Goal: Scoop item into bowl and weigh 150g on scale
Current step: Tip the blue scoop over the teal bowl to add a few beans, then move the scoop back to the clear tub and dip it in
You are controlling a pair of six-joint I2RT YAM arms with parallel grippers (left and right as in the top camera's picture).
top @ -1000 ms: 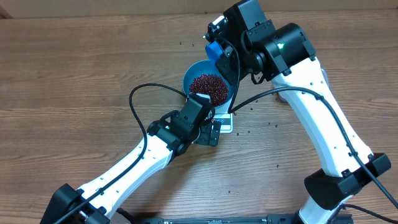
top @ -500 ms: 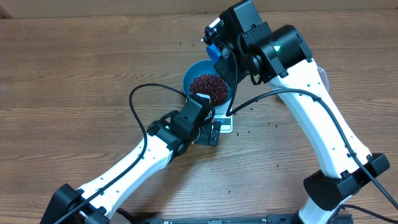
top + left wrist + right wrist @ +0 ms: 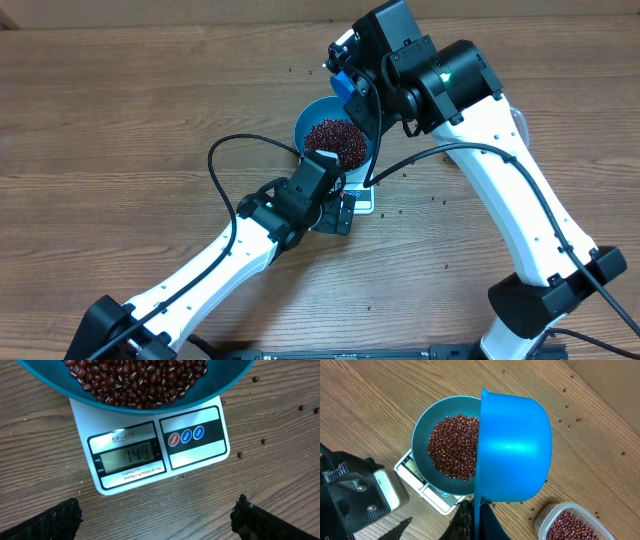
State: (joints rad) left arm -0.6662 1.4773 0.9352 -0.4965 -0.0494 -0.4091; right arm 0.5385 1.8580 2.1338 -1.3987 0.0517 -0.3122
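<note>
My right gripper needs to let go of the blue scoop, to be left lying on the beans inside the clear plastic tub [image 3: 486,140].
The blue bowl [image 3: 303,128] sits on the white scale [image 3: 364,201], heaped with dark red beans [image 3: 336,140]. In the left wrist view the scale [image 3: 195,455] shows its display [image 3: 129,456] reading 149 below the bowl [image 3: 75,391] and beans [image 3: 135,375]. My left gripper [image 3: 155,522] hovers open over bare wood just in front of the scale, nothing between its fingertips [image 3: 52,520]. My right gripper [image 3: 479,510] is shut on the handle of a blue scoop [image 3: 515,450]. The scoop is turned on its side over the bowl's [image 3: 422,430] edge, its inside hidden.
A clear plastic tub [image 3: 540,519] of beans stands near the right gripper, beside the scale [image 3: 432,492]. Loose beans [image 3: 256,379] are scattered on the wooden table [image 3: 120,120] around the scale. The left arm [image 3: 220,260] and right arm [image 3: 520,190] cross the near half.
The right gripper with the scoop shifted slightly to the left a second ago, then held still. The left arm has not moved.
</note>
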